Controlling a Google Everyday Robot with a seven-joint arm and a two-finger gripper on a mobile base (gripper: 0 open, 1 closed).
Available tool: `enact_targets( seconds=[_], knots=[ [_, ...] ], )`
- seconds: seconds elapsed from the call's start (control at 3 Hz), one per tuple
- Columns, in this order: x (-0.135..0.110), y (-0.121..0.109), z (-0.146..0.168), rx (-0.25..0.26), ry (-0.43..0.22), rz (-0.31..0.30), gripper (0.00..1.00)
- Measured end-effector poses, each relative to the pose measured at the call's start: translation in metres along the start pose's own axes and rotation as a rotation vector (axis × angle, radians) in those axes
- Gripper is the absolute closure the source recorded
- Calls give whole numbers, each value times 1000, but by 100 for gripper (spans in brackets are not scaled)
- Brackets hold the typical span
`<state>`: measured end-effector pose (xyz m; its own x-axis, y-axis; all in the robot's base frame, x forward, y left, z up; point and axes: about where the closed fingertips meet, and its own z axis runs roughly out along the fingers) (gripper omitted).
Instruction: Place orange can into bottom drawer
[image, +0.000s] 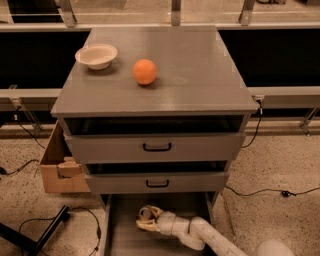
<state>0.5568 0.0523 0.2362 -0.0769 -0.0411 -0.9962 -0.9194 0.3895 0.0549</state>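
The robot's gripper needs to release the orange can on the bottom drawer's inside (138, 229), toward the side of the drawer nearer the cardboard box.
The bottom drawer (125, 242) is pulled out at the foot of the grey cabinet, a shallow grey tray. My gripper (148, 220) reaches into it from the lower right, low over the drawer floor near its back, just under the middle drawer. Its pale fingers (144, 226) are shut on the orange can (146, 213), whose silver top faces the camera. The can's lower part is hidden by the fingers, so I cannot tell whether it touches the floor.
An orange fruit (145, 71) and a white bowl (97, 55) sit on the cabinet top (190, 75). The two upper drawers (157, 147) with black handles stand slightly open. A cardboard box (57, 167) stands at the left, with cables and a black stand (35, 240) on the floor.
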Motion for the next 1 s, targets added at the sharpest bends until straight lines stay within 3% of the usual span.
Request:
enact_targets(
  seconds=[0.67,1.0],
  knots=[
    [39,27,21,-19,76,-82,100],
    [52,44,25,16,109,-67,100]
  ],
)
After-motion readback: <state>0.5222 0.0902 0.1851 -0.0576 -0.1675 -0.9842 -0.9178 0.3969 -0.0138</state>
